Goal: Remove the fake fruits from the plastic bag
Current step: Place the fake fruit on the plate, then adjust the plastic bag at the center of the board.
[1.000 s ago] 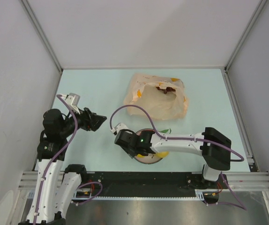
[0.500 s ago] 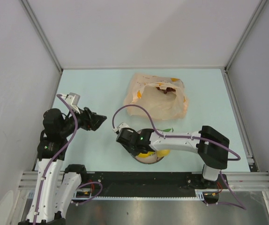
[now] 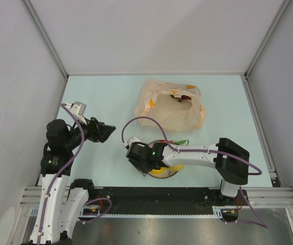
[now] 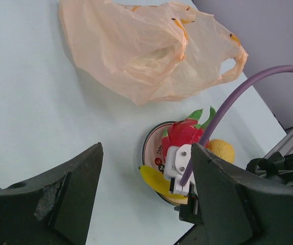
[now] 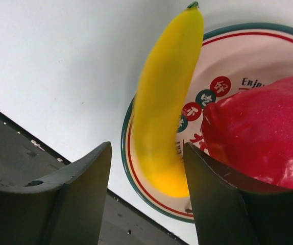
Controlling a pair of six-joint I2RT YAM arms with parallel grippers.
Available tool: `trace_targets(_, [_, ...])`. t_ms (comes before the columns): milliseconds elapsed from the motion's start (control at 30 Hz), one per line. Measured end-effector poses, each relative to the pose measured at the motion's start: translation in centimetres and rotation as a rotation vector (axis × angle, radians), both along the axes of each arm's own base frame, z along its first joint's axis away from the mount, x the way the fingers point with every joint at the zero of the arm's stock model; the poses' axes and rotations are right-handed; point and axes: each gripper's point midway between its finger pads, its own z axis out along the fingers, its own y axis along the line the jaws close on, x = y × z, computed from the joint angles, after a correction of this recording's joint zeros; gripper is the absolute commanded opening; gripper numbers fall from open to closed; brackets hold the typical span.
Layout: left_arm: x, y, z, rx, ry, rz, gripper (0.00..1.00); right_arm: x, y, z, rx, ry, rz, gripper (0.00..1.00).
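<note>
My left gripper is to go next to the orange mark [image 3: 151, 102] [image 4: 180, 29] by the plastic bag's opening, on the side nearest that gripper, and close there.
The pale-orange plastic bag [image 3: 169, 104] lies crumpled at the far middle of the table; it also shows in the left wrist view [image 4: 151, 56]. A dark grape bunch [image 3: 179, 96] shows inside its mouth. The white plate [image 5: 238, 56] holds the yellow banana [image 5: 162, 112] across its rim and the red dragon fruit [image 5: 259, 138]. The lemon [image 4: 222, 149] sits on the plate [image 4: 151, 148]. My right gripper [image 5: 146, 148] is open, its fingers either side of the banana without touching it. My left gripper [image 4: 146, 148] is open and empty, held above the table left of the plate.
The plate sits close to the table's near edge, by the black rail [image 5: 34, 168]. The right arm's purple cable [image 4: 238, 92] arcs over the plate. Grey walls [image 3: 24, 61] close the table on three sides.
My right gripper has shifted slightly toward the near edge over the plate. The banana's yellow now shows under it. The left arm has barely moved.
</note>
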Motion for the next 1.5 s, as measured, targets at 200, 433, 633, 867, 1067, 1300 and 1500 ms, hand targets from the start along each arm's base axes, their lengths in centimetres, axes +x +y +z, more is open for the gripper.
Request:
trace_targets(200, [0.1,0.0,0.0,0.0,0.0,0.0,0.75,-0.6,-0.2,0.0,-0.017,0.0,0.039,0.62])
trace_targets(433, [0.1,0.0,0.1,0.0,-0.005,-0.001,0.75,-4.4,1.7,3.6,0.084,0.02,0.29,0.78])
trace_targets(633, [1.3,0.4,1.2,0.011,-0.008,0.023,0.77,-4.2,5.4,11.3,0.227,-0.106,0.459,0.86])
trace_targets(867, [4.1,0.5,4.9,0.025,-0.066,0.032,0.77,7.1,4.3,24.3,0.447,-0.301,0.273,0.95])
trace_targets(1067, [6.9,-2.2,5.2,0.054,-0.059,-0.091,0.81,12.8,-4.5,26.5,0.407,-0.387,0.109,0.96])
trace_targets(1300, [7.5,-10.0,4.8,0.249,-0.139,-0.442,0.81,14.9,-12.2,21.2,0.292,-0.287,-0.052,0.86])
trace_targets(1500, [9.2,-14.7,3.8,0.4,-0.184,-0.609,0.81,20.0,-17.0,16.5,0.191,-0.215,-0.191,0.84])
